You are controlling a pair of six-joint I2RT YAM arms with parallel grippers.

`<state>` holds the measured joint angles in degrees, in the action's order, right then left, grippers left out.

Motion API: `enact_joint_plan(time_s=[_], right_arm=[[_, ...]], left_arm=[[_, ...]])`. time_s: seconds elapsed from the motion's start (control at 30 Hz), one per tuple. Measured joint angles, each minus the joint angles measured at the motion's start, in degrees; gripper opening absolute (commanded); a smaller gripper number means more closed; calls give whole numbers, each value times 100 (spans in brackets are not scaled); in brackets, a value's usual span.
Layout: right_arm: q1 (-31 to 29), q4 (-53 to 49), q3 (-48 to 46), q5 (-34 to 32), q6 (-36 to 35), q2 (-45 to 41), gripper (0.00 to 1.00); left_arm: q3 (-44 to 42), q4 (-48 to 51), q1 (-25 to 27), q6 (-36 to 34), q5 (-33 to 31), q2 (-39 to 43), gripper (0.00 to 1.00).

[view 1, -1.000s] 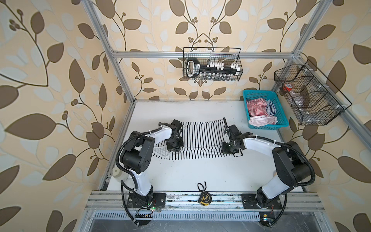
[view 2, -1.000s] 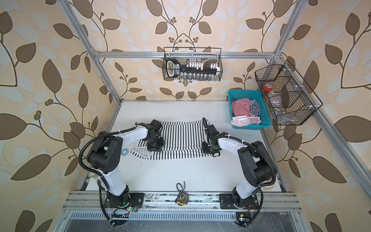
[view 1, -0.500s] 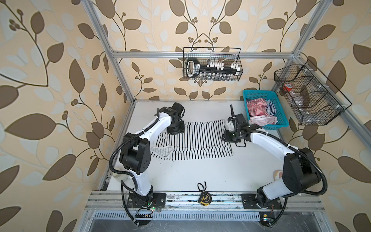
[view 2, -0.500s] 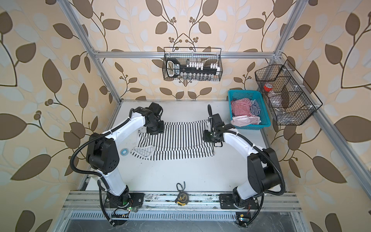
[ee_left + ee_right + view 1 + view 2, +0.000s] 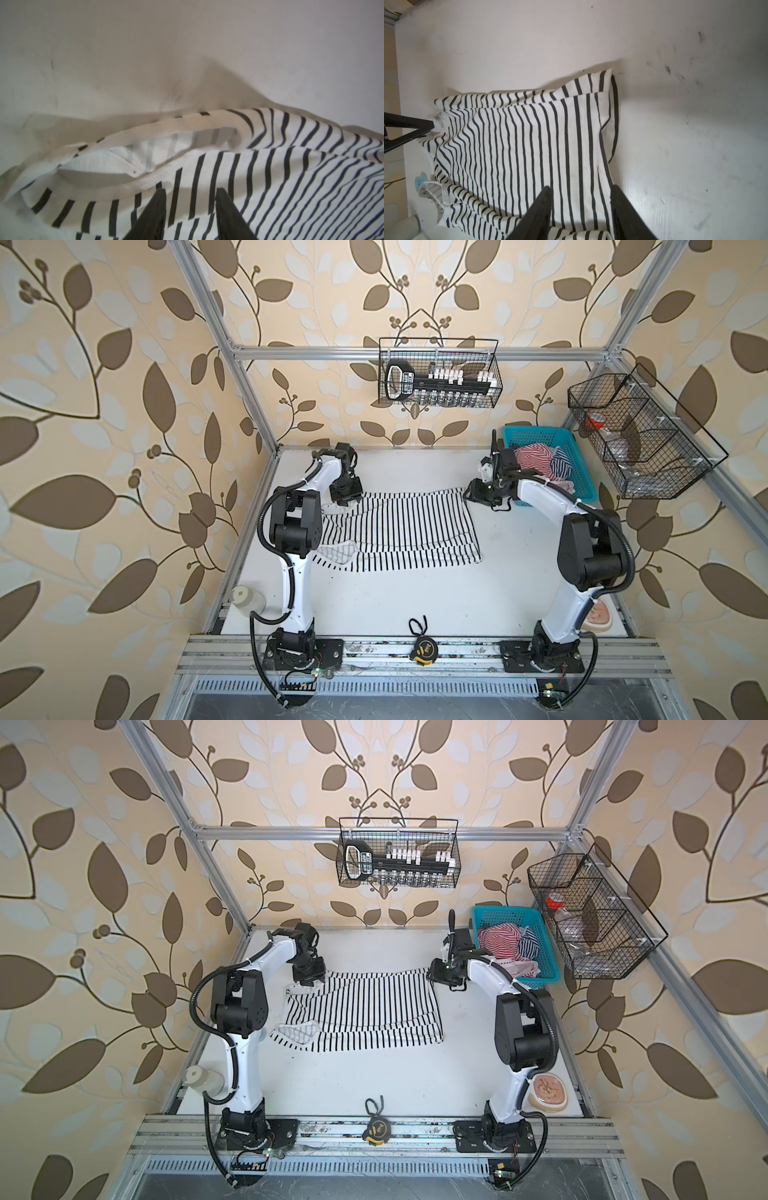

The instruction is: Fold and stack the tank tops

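Next, my right gripper grips the black-and-white striped tank top at the far corner (image 5: pixel 462 490) (image 5: pixel 603 92), the one that is nearest the turquoise basket.
A black-and-white striped tank top (image 5: pixel 399 526) lies folded on the white table (image 5: pixel 415 597) in both top views (image 5: pixel 361 1011). My left gripper (image 5: pixel 347 495) (image 5: pixel 191 193) hovers over its far left corner, jaws open, with fabric lying loose under the gap. My right gripper (image 5: pixel 473 491) (image 5: pixel 580 190) stands open over the far right corner, also gripping nothing. A red-and-white tank top (image 5: pixel 534 458) and a navy-and-white one (image 5: pixel 561 460) lie bunched in the turquoise basket (image 5: pixel 536 432) at the back right.
A wire basket of tools (image 5: pixel 438 373) hangs on the back wall, and another wire basket (image 5: pixel 640 439) hangs on the right. A yellow tape measure (image 5: pixel 422 651) sits at the front rail. A white cylinder (image 5: pixel 248 599) stands front left, and a pinkish disc (image 5: pixel 598 614) lies front right.
Both grippers travelled from the front part of the top to its far corners. Their jaws came there empty, and the fabric stayed where it lay.
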<state>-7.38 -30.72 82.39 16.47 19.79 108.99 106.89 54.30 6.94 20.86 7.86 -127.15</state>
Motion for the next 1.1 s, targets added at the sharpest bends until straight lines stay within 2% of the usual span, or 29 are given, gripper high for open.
enact_joint_plan(time_s=[0.37,0.57,0.83,1.1], right_arm=[[164,11,1069,337,-79,1080,48],[195,24,1248,398,-76,1335,47],[205,59,1486,511,-76,1593,40],[232,11,1757,518,-76,1867,42]], left_arm=[[588,-219,-61,-20,546,-483,42],[678,-236,-63,-17,577,-763,39],[756,-264,-66,-33,573,-763,36],[1012,-273,-66,-31,575,-833,36]])
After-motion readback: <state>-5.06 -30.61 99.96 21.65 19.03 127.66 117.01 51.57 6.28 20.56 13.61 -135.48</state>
